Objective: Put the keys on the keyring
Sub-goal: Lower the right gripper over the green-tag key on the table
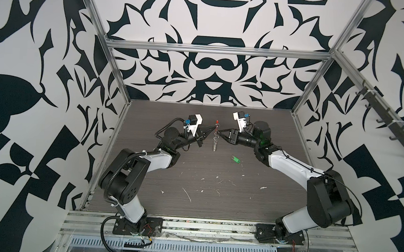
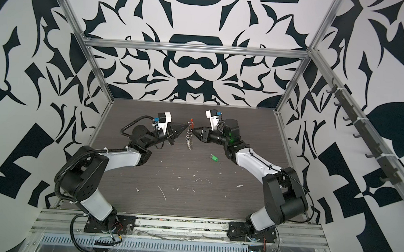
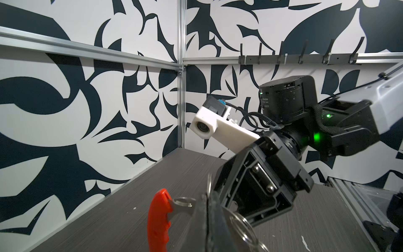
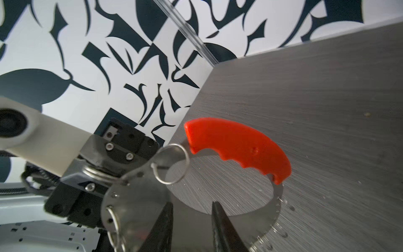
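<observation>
The robot's right gripper needs to next move down to the far end (image 1: pixel 238 161) of the green key tag lying on the table, where its ring is, and close there.
The keyring (image 1: pixel 216 136) hangs upright above the table's middle: a flat metal loop with a red-orange grip (image 4: pixel 237 146) on top and several small silver rings (image 4: pixel 268 239) along its band. My left gripper (image 1: pixel 212 128) is shut on the loop's metal plate (image 3: pixel 187 207) just beside the grip. From the opposite side my right gripper (image 4: pixel 192 218) faces the band. It is open, and its dark fingers (image 4: pixel 220 224) stand apart with nothing clamped between them. The green key tag (image 1: pixel 235 159) (image 2: pixel 214 157) lies flat on the table, nearer than the right gripper (image 2: pixel 195 131).
The dark wood-grain table (image 1: pixel 192 179) carries white scuff marks near its front. Patterned walls and aluminium frame posts (image 1: pixel 117 72) close in three sides. A rail of black hooks (image 1: pixel 391 125) runs along the right wall.
</observation>
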